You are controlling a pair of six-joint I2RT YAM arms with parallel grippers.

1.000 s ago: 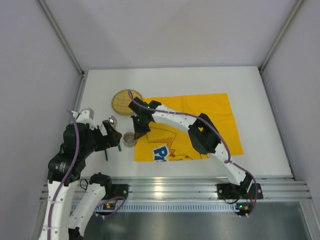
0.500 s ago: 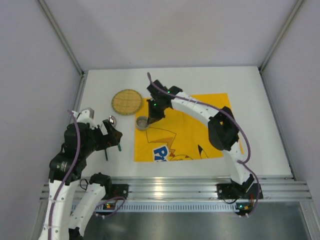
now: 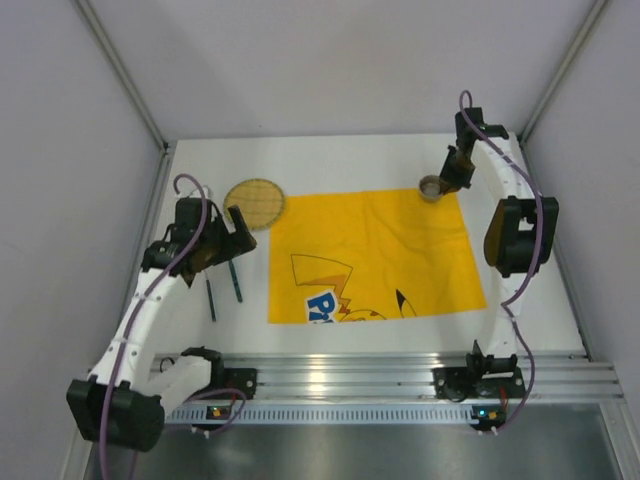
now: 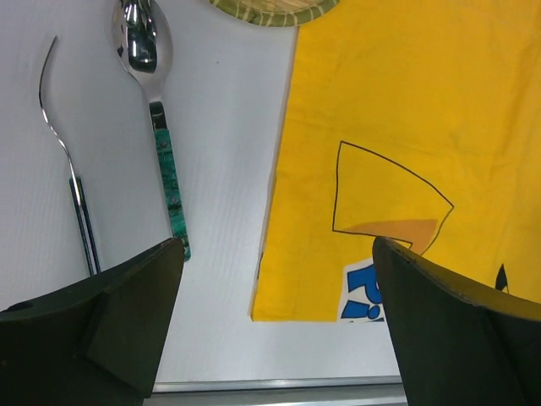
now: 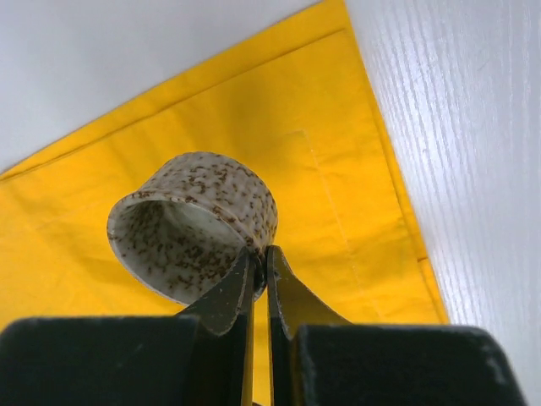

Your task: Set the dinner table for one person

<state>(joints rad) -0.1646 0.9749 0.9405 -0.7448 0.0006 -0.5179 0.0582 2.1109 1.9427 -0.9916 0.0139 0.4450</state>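
Note:
Next, I move my left gripper to the woven plate and close it on the plate's outer rim [image 3: 226, 200], on the side away from the yellow cloth.
The dinner table [image 3: 520, 270] is a white tabletop. My right gripper [image 3: 447, 178] is shut on the rim of a small speckled cup [image 3: 431, 187] and holds it over the far right corner of the yellow cloth [image 3: 370, 250]. The right wrist view shows the jaws [image 5: 260, 254] pinching the tilted cup [image 5: 199, 224] wall. My left gripper [image 3: 240, 232] is open and empty beside a round woven plate [image 3: 254, 203]. A green-handled spoon [image 4: 158, 127] and a fork [image 4: 68, 161] lie on the table left of the cloth, ahead of the open left gripper [image 4: 277, 247].
The yellow cartoon-printed cloth [image 4: 406, 144] covers the middle of the table. The woven plate's edge [image 4: 270, 8] touches the cloth's far left corner. A metal rail [image 3: 340, 375] runs along the near edge. Grey walls enclose the left, far and right sides.
My right arm has carried the speckled cup from the cloth's left edge to its far right corner. My left arm has reached farther out, toward the woven plate.

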